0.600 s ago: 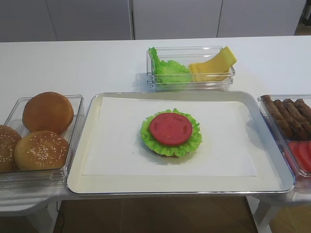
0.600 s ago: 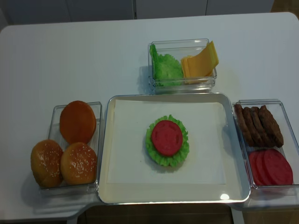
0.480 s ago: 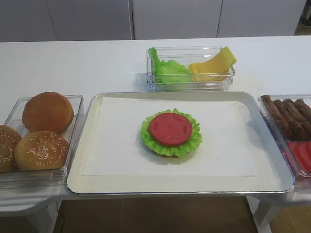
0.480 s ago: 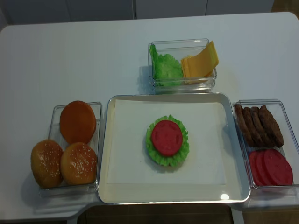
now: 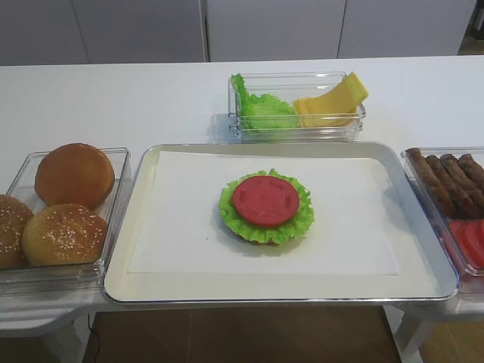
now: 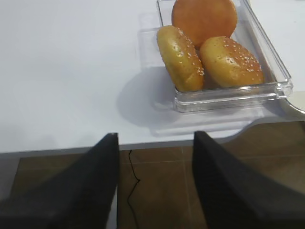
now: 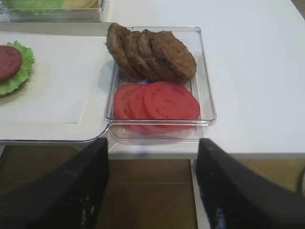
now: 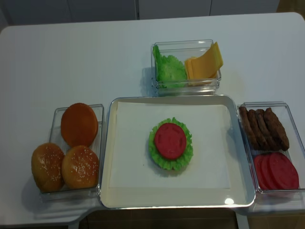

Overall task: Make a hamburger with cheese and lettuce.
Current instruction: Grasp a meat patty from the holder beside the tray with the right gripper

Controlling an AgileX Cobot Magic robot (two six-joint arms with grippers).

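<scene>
Next, my right gripper closes on the middle of the brown patty [image 8: 248,128] [image 7: 123,52] that is nearest the metal tray, in the box with the tomato slices. It will grip it there.
The hamburger [image 5: 265,206] [image 8: 170,143] sits in the middle of the paper-lined metal tray [image 5: 189,287]: a bun base, a frilly lettuce leaf [image 5: 301,218] and a red tomato slice on top. Its edge shows at the left of the right wrist view [image 7: 12,69]. Cheese slices [image 5: 333,102] [image 8: 204,63] lean in the clear box behind the tray, beside more lettuce [image 5: 261,110] [image 8: 169,68]. My right gripper [image 7: 151,183] is open below the table's front edge, short of the patty box. My left gripper [image 6: 155,181] is open below the edge in front of the bun box. Neither gripper appears in the high views.
A clear box [image 5: 113,162] left of the tray holds sesame buns [image 6: 231,61] [image 5: 64,234] and a plain bun [image 5: 74,174]. A clear box [image 7: 205,100] right of the tray holds brown patties [image 7: 152,56] [image 8: 264,126] and tomato slices [image 7: 157,101] [image 8: 276,171].
</scene>
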